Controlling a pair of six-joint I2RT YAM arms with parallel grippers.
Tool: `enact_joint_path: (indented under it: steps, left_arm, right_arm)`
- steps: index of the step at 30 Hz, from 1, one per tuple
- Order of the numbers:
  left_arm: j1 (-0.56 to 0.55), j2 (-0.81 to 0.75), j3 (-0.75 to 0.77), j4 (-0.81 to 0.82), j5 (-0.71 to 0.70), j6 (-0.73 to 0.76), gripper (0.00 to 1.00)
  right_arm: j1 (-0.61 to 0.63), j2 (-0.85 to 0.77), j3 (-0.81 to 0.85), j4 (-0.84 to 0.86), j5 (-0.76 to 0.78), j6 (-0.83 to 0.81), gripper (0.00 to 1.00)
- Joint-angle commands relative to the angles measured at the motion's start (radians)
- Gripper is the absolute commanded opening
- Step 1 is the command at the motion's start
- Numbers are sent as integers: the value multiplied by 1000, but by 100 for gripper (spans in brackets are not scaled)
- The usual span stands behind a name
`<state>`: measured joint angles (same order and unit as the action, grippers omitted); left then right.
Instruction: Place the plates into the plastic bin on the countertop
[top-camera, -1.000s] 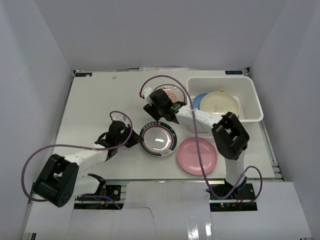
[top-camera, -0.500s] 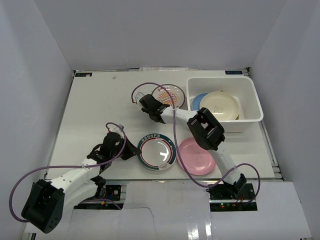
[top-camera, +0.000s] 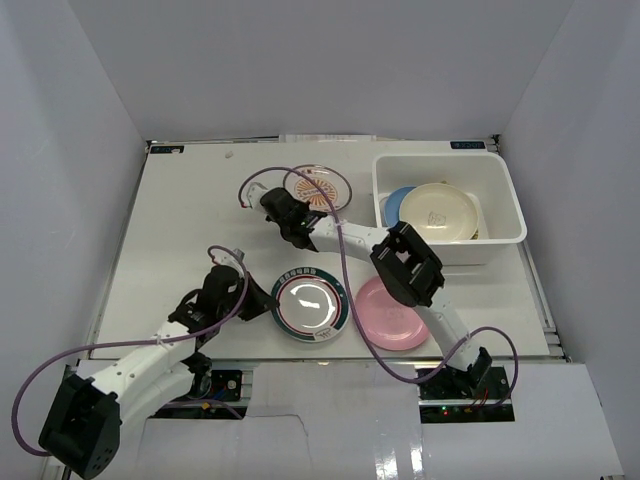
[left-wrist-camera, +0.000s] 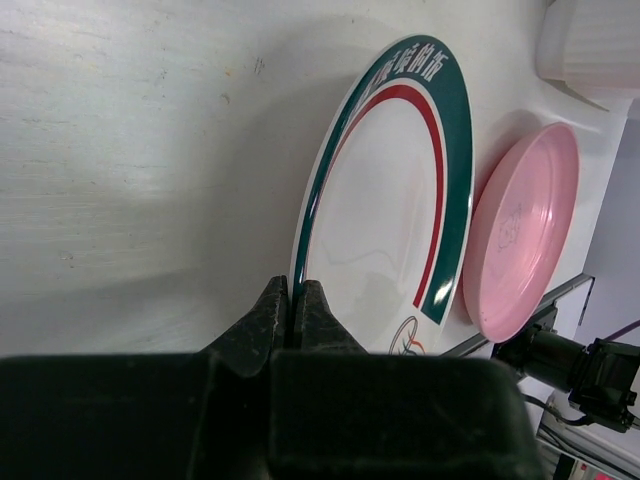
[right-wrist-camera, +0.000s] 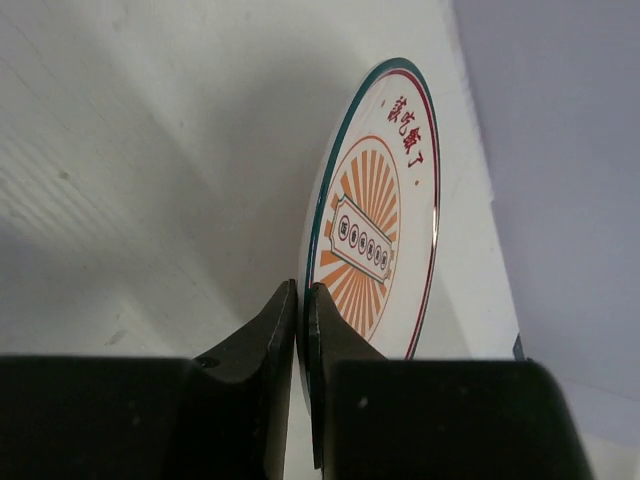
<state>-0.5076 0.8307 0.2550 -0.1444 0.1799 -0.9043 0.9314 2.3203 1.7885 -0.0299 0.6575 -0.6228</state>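
I will use my right gripper to release the orange-sunburst plate so that it rests on top of the cream plate (top-camera: 446, 211) inside the plastic bin.
The green-rimmed white plate (top-camera: 312, 305) lies on the countertop (top-camera: 190, 210), and my left gripper (top-camera: 266, 300) is shut on its left rim. In the left wrist view the fingers pinch that rim (left-wrist-camera: 296, 295) of the plate (left-wrist-camera: 385, 210). My right gripper (top-camera: 303, 210) is shut on the near-left rim of the orange-sunburst plate (top-camera: 322, 185), shown edge-on in the right wrist view (right-wrist-camera: 375, 230) between the fingertips (right-wrist-camera: 303, 295). A pink plate (top-camera: 395, 312) lies right of the green-rimmed one. The plastic bin (top-camera: 448, 165) holds a cream plate (top-camera: 438, 210) overlapping a blue plate (top-camera: 400, 203).
The bin stands at the back right of the countertop, just right of the sunburst plate. Purple cables loop over both arms. The right arm's forearm (top-camera: 405, 262) crosses above the pink plate. White walls close in the back and sides.
The right gripper has closed onto the sunburst plate's rim, and plate and gripper have shifted left. The left arm has drawn the green-rimmed plate a little toward the near edge.
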Motion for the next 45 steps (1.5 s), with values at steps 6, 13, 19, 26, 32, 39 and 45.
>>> enact_joint_path:
  steps: [6,13,19,26,32,39,45]
  left_arm:
    - [-6,-85,127,-55,-36,24,0]
    - [-12,-154,214,-80,-39,24,0]
    - [-19,-87,332,-83,7,48,0]
    - [-19,11,535,-93,-19,108,0]
    - [-20,138,654,-109,-74,137,0]
    - [-112,333,829,-40,-118,134,0]
    - [-233,663,1108,-23,-207,180,0]
  right_arm:
    - [14,-485,-92,211,96,-54,8]
    - [-114,-725,-392,157,154,92,8]
    - [-235,-886,-629,81,102,310,8]
    - [-292,-889,-666,-54,34,452,10]
    - [-400,-967,-591,-192,-80,617,76]
    - [-531,-1191,-537,-212,-266,750,43]
    - [-551,-1435,-638,-117,-468,860,8]
